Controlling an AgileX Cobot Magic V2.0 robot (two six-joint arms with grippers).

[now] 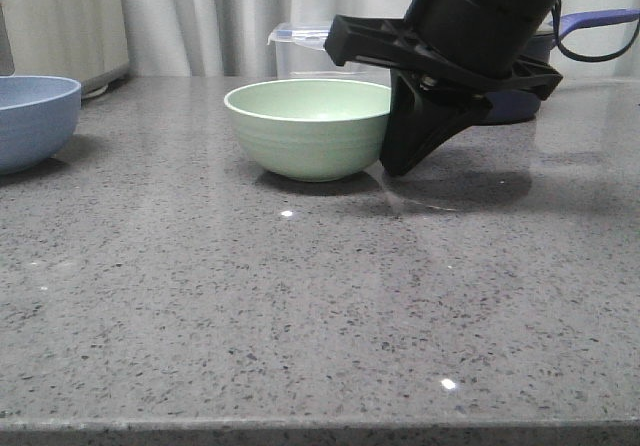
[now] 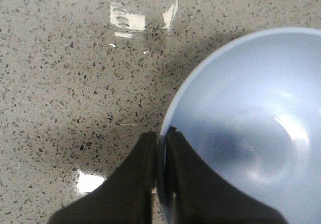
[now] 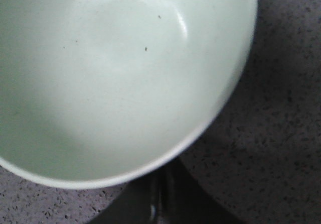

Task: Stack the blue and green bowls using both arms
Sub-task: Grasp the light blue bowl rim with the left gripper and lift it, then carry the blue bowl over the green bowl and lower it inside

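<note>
Next, my left gripper releases the blue bowl inside the opening of the green bowl [image 1: 306, 88], next to my right gripper.
The green bowl [image 1: 310, 126] stands upright on the grey speckled table, in the middle. It fills the right wrist view [image 3: 115, 78]. My right gripper [image 1: 405, 161] is low beside the bowl's right outer wall, under its rim. Its fingers [image 3: 173, 196] lie together outside the bowl with nothing between them, and the rim hides their tips. The blue bowl [image 1: 35, 116] stands at the far left. In the left wrist view my left gripper [image 2: 160, 139] is shut on the blue bowl's [image 2: 251, 123] rim, one finger inside and one outside. The left arm is out of the front view.
A clear plastic box with a blue lid [image 1: 300, 51] stands behind the green bowl. A dark navy pot with a handle [image 1: 590, 26] is at the back right. A white appliance [image 1: 70, 26] is at the back left. The table's front edge [image 1: 320, 428] is near.
</note>
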